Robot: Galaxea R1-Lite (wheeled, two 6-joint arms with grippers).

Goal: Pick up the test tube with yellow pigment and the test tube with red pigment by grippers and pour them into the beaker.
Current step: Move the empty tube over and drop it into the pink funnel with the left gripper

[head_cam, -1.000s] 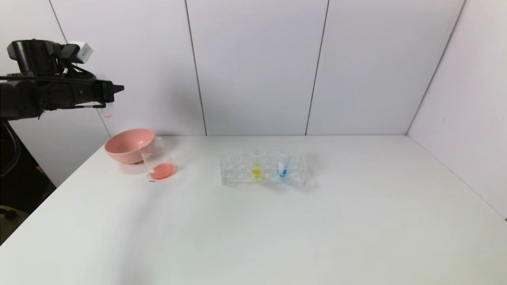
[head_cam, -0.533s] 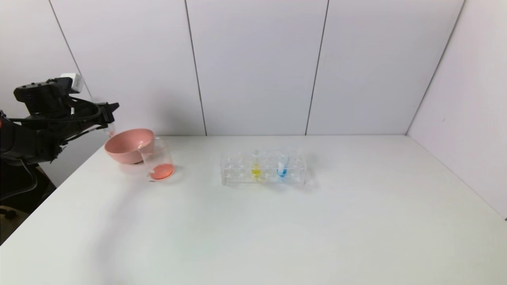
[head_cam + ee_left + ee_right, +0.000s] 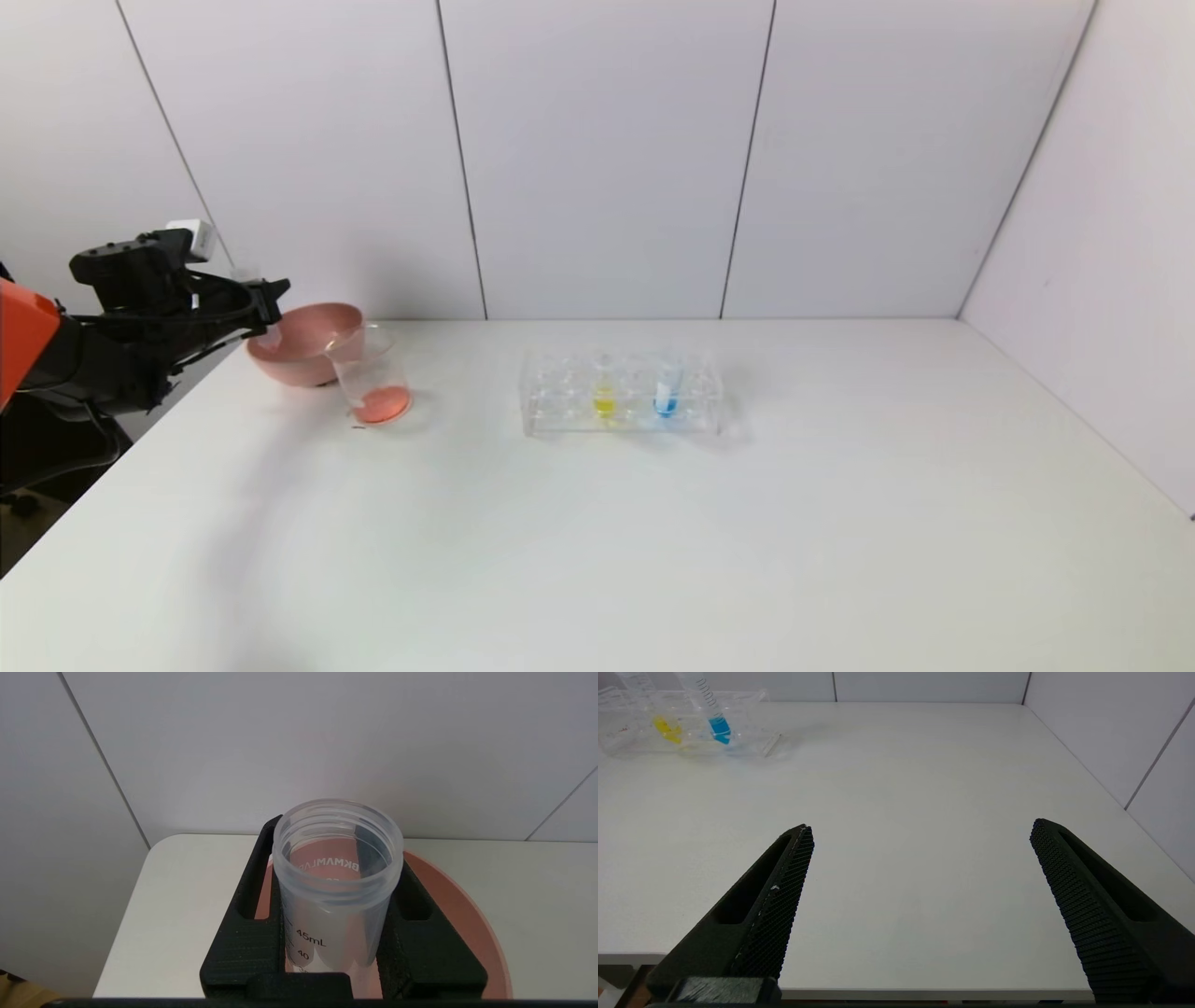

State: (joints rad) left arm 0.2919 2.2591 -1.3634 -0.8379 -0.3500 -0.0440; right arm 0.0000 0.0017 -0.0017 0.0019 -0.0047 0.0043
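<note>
Next, the left gripper releases the test tube with red pigment inside the pink bowl (image 3: 302, 338) (image 3: 359, 969) beside the beaker.
My left gripper (image 3: 272, 304) hangs over the near-left rim of the pink bowl (image 3: 313, 359), shut on a clear tube (image 3: 337, 877) marked 45mL. This is the test tube with red pigment; its open mouth faces the wrist camera and no red liquid shows inside. The beaker (image 3: 372, 373) stands just right of the bowl with red-orange liquid in its bottom. The test tube with yellow pigment (image 3: 604, 396) stands upright in the clear rack (image 3: 560, 406). My right gripper (image 3: 920, 830) is open over the table's front edge, holding nothing, and is out of the head view.
A blue-bottomed tube (image 3: 666, 394) stands in the rack to the right of the yellow one. Bowl and beaker sit near the table's far-left corner, close to the wall. The white table (image 3: 653, 541) stretches wide in front of the rack.
My left arm has come down with the tube, from high above the bowl to just over its rim. Beaker, rack and tubes have not moved.
</note>
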